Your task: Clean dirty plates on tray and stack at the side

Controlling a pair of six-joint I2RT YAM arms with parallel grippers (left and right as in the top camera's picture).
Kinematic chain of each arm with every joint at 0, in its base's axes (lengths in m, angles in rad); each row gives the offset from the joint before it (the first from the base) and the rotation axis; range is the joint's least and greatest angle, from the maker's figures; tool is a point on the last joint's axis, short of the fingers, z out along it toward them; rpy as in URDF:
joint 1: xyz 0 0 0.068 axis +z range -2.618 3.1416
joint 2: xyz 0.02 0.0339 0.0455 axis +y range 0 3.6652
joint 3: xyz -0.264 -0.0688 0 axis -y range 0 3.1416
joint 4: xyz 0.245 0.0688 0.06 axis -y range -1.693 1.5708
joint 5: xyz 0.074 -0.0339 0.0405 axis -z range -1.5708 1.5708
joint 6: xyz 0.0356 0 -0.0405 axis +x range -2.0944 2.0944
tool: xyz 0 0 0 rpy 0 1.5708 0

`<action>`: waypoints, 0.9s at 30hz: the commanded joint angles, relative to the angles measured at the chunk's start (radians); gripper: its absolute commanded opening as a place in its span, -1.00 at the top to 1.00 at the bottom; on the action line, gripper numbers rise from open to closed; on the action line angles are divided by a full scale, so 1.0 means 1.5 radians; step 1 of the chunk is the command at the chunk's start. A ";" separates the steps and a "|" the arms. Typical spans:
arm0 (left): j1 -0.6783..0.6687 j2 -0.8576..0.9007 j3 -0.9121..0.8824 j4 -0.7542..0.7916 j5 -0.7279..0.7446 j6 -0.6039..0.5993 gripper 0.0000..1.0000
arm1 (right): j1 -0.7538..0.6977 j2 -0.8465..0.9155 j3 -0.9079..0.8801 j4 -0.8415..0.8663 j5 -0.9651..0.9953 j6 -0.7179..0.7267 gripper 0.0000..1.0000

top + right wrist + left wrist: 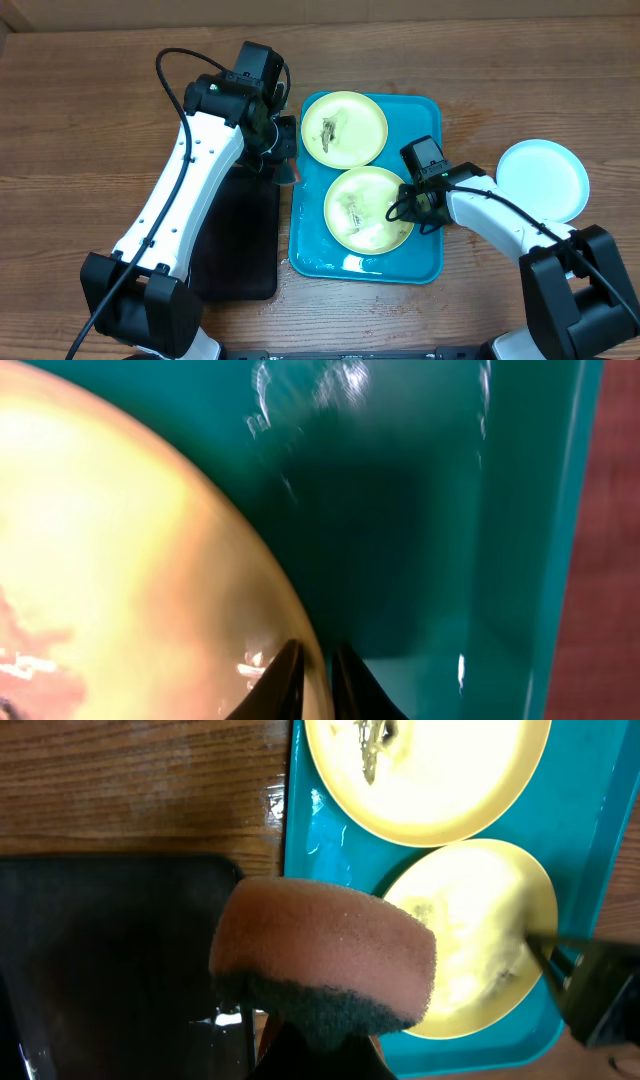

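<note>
The robot's right gripper has its fingers loosely around the near plate's rim, so it should open and pinch that plate's rim (306, 622) firmly before the left gripper scrubs.
Two pale yellow-green plates lie on the blue tray (420, 268). The far plate (344, 128) and the near plate (365, 208) both carry dark smears. My right gripper (412, 200) is shut on the near plate's right rim; in the right wrist view its fingers (315, 665) pinch the rim of the plate (120, 560) over the tray (430, 510). My left gripper (283, 150) is shut on an orange-brown sponge (320, 955) with a dark green underside, held above the tray's left edge (300, 830). A third, clean pale plate (542, 180) rests on the table to the right.
A black rectangular tray (235, 240) lies left of the blue tray, under the left arm; it also shows in the left wrist view (100, 950). Bare wooden table surrounds both trays. The right gripper shows at the right edge of the left wrist view (590, 985).
</note>
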 commanded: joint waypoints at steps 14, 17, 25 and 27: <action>-0.002 -0.006 0.009 0.004 0.003 0.013 0.92 | -0.005 -0.077 0.023 0.111 0.053 -0.389 -0.24; -0.002 -0.006 0.009 0.003 0.003 0.013 0.92 | -0.005 -0.054 0.001 0.164 0.052 -0.414 -0.38; -0.002 -0.006 0.009 0.003 0.003 0.013 0.91 | -0.010 0.012 -0.004 0.197 0.025 -0.417 -0.02; -0.002 -0.006 0.009 0.003 0.003 0.013 0.91 | -0.011 0.022 -0.004 0.191 0.017 -0.398 0.28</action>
